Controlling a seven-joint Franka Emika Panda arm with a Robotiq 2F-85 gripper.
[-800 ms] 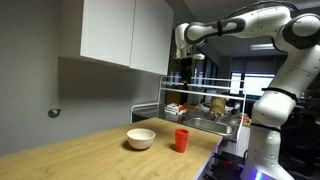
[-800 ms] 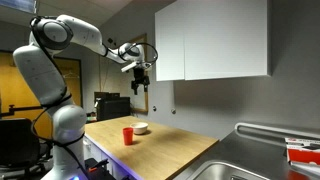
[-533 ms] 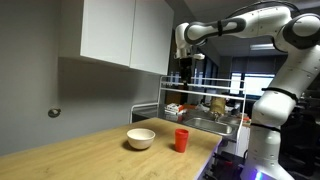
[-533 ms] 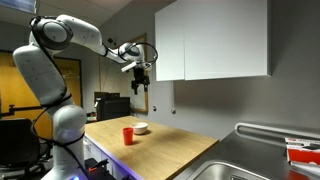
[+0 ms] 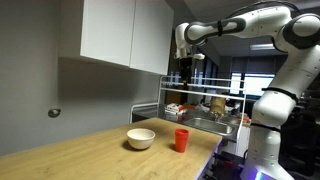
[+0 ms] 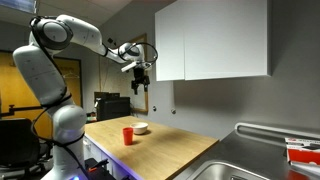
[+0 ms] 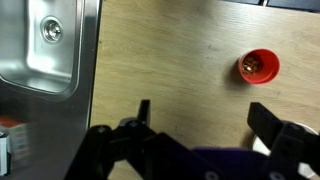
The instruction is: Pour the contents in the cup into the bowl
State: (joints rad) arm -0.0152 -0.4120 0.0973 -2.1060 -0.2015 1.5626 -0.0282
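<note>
Next, my gripper goes down to the red cup's rim (image 5: pixel 182 129) (image 7: pixel 240 67), on the side facing the steel sink, and closes there.
The red cup (image 5: pixel 181 140) stands upright on the wooden counter, next to the white bowl (image 5: pixel 140 138). Both show in both exterior views, the cup (image 6: pixel 128 135) in front of the bowl (image 6: pixel 141 128). In the wrist view the cup (image 7: pixel 260 66) is seen from above at upper right, with something small inside it. A white sliver at the lower right edge may be the bowl. My gripper (image 5: pixel 186 72) hangs high above the counter, well above the cup, open and empty. Its two fingers (image 7: pixel 205 115) are spread wide over bare wood.
A steel sink (image 7: pixel 40 45) is set in the counter at one end, with a dish rack (image 5: pixel 205 108) beside it. White wall cabinets (image 6: pixel 210 40) hang above the counter, close to my raised arm. The wooden counter (image 5: pixel 90 155) extends far from the bowl.
</note>
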